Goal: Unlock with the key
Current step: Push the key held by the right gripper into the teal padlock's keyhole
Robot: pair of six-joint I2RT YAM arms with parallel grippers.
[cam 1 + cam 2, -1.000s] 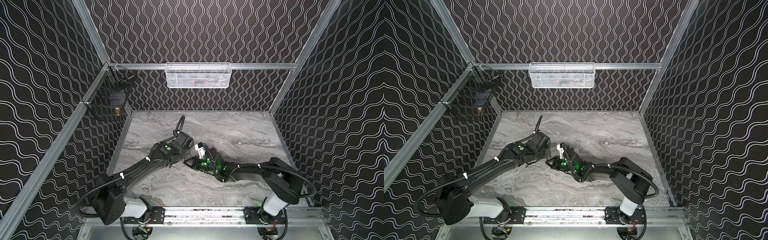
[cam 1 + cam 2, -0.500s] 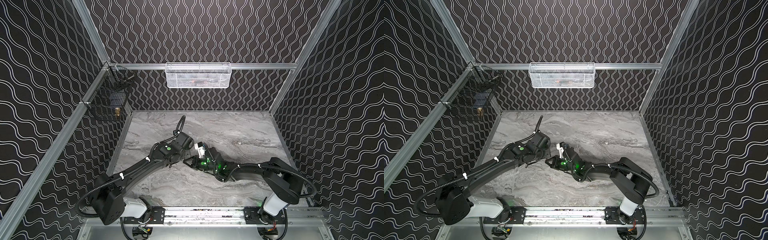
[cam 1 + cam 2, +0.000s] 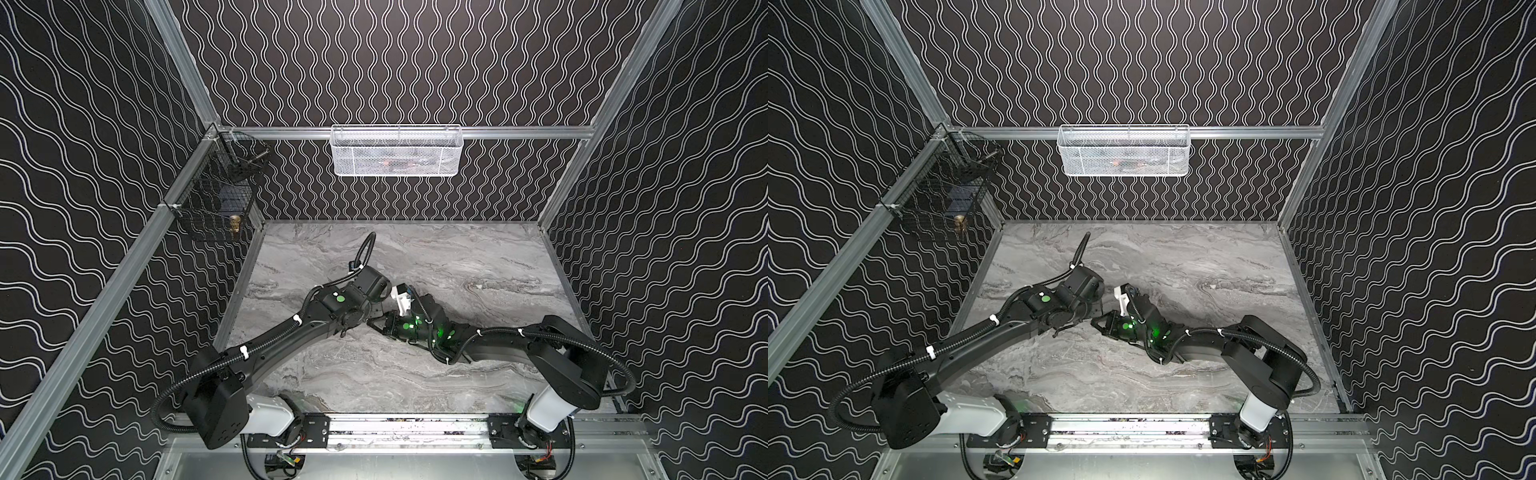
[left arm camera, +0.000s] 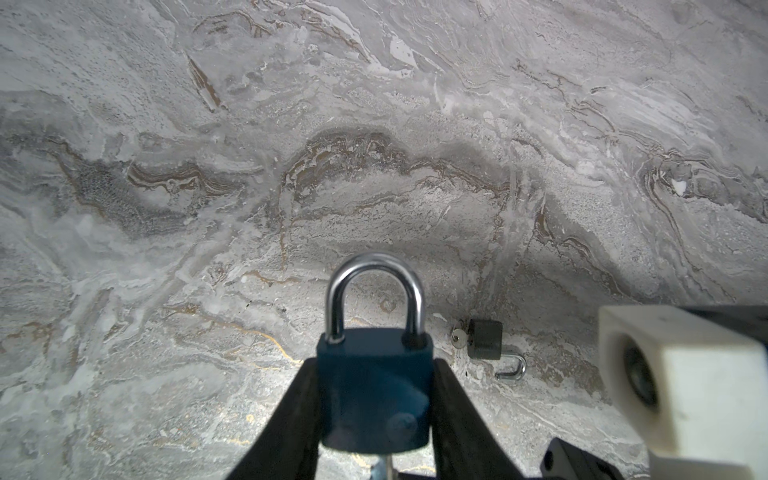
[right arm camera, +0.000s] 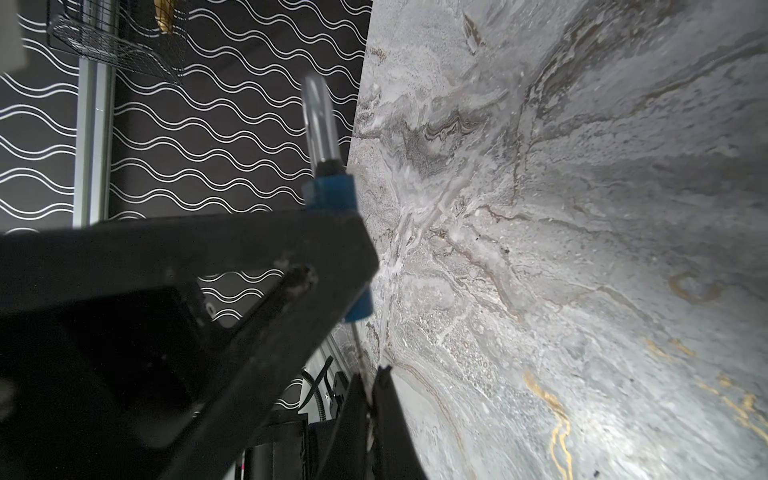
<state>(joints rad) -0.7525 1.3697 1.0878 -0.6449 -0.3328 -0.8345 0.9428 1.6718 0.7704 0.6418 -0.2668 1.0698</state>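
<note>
It's too early for my right gripper to open and let go of the key, because the padlock's shackle is still shut and the key's shaft [image 5: 358,340] still shows between my fingers and the padlock.
A dark blue padlock [image 4: 374,386] with a closed silver shackle [image 4: 374,282] is gripped by its two sides in my left gripper [image 4: 375,363]. A thin silver key [image 4: 387,469] sticks out of the underside of its body. My right gripper [image 5: 370,376] is shut on that key [image 5: 360,349], whose shaft runs up into the blue lock body [image 5: 332,195]. In both top views the two grippers meet at mid-table, the right gripper [image 3: 375,325] tip against the left wrist [image 3: 353,309]. There the lock and key are hidden beneath the arms.
A second small black padlock [image 4: 484,345], with its shackle swung open and a key in it, lies on the marble table [image 3: 457,257]. A white mesh basket [image 3: 397,151] hangs on the back rail. A black wire basket [image 3: 216,195] hangs at the back left corner.
</note>
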